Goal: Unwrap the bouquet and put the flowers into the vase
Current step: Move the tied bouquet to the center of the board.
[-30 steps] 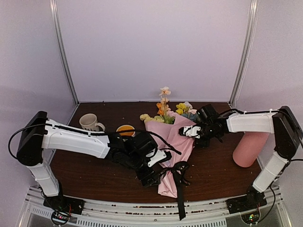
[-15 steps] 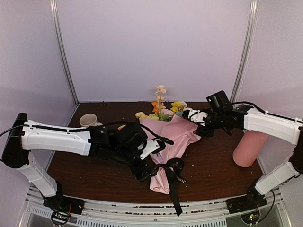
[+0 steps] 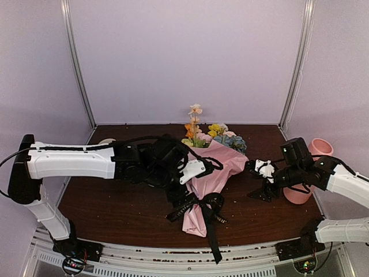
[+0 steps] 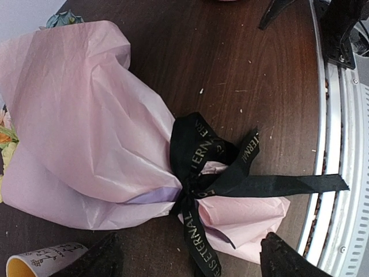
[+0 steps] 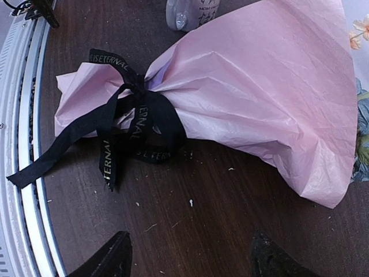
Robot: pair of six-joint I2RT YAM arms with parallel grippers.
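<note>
Next, my left gripper goes to the black printed ribbon's short loose end (image 3: 213, 209) (image 4: 233, 175) and closes there, near the knot, to pull the bow open.
The bouquet (image 3: 214, 173) lies flat at the table's middle, its pink-lilac paper cone (image 4: 81, 127) (image 5: 259, 86) tied by a black printed ribbon (image 3: 203, 209) (image 4: 210, 167) (image 5: 135, 124). The flowers (image 3: 206, 134) stick out of the far end. My left gripper (image 3: 180, 199) (image 4: 187, 262) hangs open just left of the bow, one ribbon tail lying well below its fingers. My right gripper (image 3: 255, 182) (image 5: 190, 262) stands open over bare wood to the right of the cone, touching nothing. The pink vase (image 3: 319, 147) stands upright at the right, partly behind the right arm.
A white patterned mug (image 4: 40, 261) (image 5: 193, 11) stands just left of the bouquet, and another mug (image 3: 106, 140) peeks out behind the left arm. The metal rail (image 4: 340, 173) (image 5: 23, 144) runs along the near table edge. Small crumbs dot the wood.
My right gripper has left the top of the bouquet and drawn back right and nearer, toward the vase. My left gripper has risen higher, just left of the bow. The bouquet slid slightly left.
</note>
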